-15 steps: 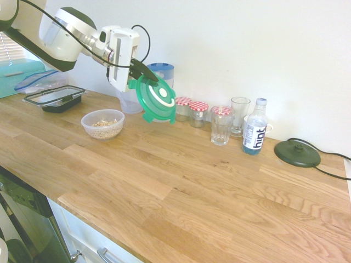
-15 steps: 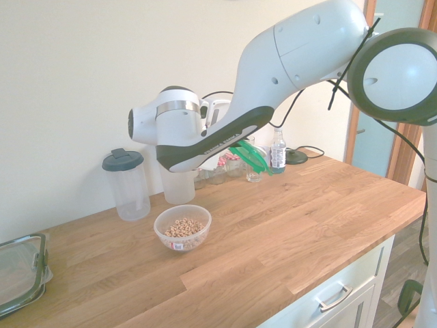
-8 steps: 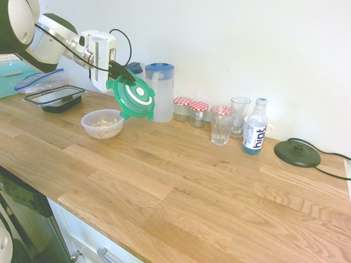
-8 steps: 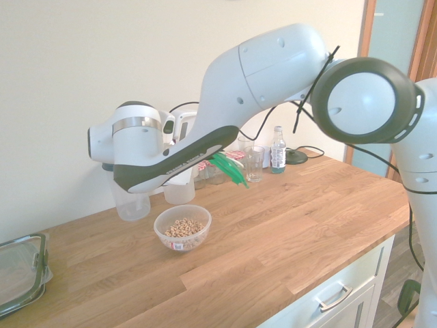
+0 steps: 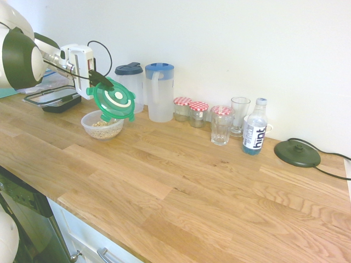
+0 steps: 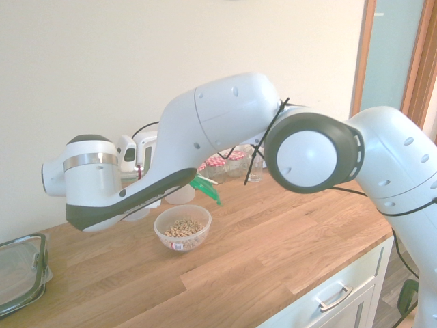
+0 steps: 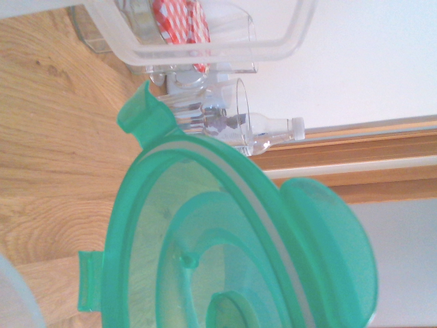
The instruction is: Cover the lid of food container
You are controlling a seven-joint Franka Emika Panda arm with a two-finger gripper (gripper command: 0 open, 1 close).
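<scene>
My gripper is going to let go of the green lid so that it lies flat across the open rim of the clear cereal bowl (image 5: 98,115).
The round green lid (image 5: 114,100) hangs tilted, nearly on edge, with my gripper (image 5: 102,82) shut on its upper rim. It is just above the right side of the food container (image 5: 102,125), a small clear bowl holding cereal on the wooden counter. From the other side the container (image 6: 182,227) stands uncovered, and only a green sliver of the lid (image 6: 205,189) shows below the forearm. Up close in the wrist view, the lid (image 7: 225,260) fills most of the picture, its clip tabs showing.
Behind the bowl stand two clear jugs (image 5: 130,85) (image 5: 159,90). Further along are red-checked jars (image 5: 191,110), glasses (image 5: 221,124), a water bottle (image 5: 254,133) and a black round base (image 5: 296,153). A black-rimmed clear box (image 5: 55,99) lies at the left.
The arm has swung left along the counter, carrying the lid from in front of the jugs and jars down to just above the bowl. The grip has stayed shut.
</scene>
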